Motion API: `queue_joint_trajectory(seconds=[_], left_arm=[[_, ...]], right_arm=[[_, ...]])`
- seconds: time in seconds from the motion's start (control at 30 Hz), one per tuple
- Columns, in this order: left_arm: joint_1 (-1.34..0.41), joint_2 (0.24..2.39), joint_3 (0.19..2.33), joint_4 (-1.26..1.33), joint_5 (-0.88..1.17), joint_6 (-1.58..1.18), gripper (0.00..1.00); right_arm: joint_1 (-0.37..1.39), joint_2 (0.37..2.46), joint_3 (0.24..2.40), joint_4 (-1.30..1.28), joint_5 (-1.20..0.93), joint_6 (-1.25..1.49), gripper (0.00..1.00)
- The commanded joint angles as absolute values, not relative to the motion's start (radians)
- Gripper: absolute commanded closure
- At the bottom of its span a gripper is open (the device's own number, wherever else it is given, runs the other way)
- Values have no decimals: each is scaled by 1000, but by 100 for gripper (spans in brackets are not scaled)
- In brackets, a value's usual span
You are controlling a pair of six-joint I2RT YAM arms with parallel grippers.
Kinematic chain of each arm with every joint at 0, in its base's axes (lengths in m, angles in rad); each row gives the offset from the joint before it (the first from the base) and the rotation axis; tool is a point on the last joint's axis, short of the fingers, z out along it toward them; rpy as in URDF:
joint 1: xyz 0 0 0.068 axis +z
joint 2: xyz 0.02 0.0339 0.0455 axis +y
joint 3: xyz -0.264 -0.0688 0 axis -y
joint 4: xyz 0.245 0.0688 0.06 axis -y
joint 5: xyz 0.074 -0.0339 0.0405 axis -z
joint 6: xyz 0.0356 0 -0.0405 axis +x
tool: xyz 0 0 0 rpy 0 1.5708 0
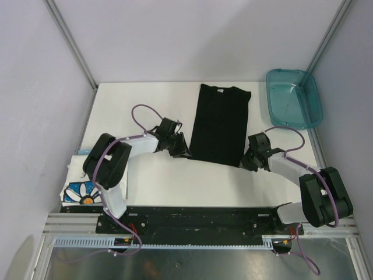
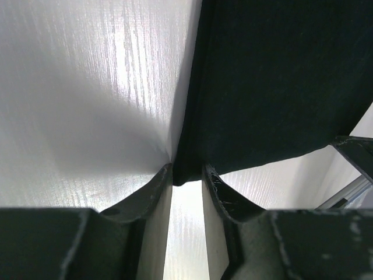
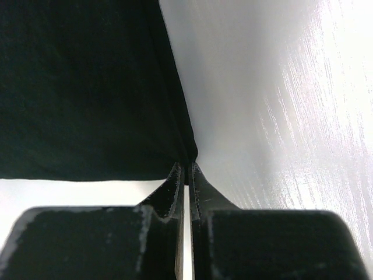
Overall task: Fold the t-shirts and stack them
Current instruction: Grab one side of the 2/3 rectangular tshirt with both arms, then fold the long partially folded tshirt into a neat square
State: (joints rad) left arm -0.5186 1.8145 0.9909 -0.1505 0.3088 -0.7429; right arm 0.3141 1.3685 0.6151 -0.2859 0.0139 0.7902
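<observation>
My right gripper has the black t-shirt's near corner, at the end opposite the collar. It will let go of that corner on the teal bin's side (image 1: 231, 102). The shirt still lies on the white table.
The black t-shirt (image 1: 220, 122) lies on the white table (image 1: 145, 105) as a long narrow folded strip, collar at the far end. My left gripper (image 1: 179, 150) is at its near left corner. In the left wrist view the jaws (image 2: 187, 172) hold that corner of the shirt (image 2: 274, 76) between their tips. My right gripper (image 1: 249, 160) is at the near right corner. In the right wrist view its jaws (image 3: 186, 166) are pinched on the edge of the shirt (image 3: 81, 87). The white daisy-print t-shirt (image 1: 81, 189) lies folded at the near left, partly hidden by the left arm.
A teal translucent bin (image 1: 293, 98) sits at the far right corner of the table. The table is enclosed by grey walls on the left, back and right. The arm bases and a black rail run along the near edge.
</observation>
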Motion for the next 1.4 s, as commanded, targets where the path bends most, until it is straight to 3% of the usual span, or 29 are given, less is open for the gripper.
queue_joint_trajectory(seconds=[0.0,0.43,0.8,1.07,1.37], left_arm=[[-540,1834,973,-184,248,-740,69],[-558,1776,972,-205,255,-775,99],[-574,1477,711,-218,217,-850,100],[-656,1149,489,-274,205,-948,100],[-794,861,425,-427,136,-1084,100]], right_arm=[[300,1359,592,-340,52,763,100],[295,1330,592,-333,14,745,100],[435,1133,557,-498,31,826,100],[708,878,532,-727,131,1054,100],[970,691,538,-912,211,1283,100]])
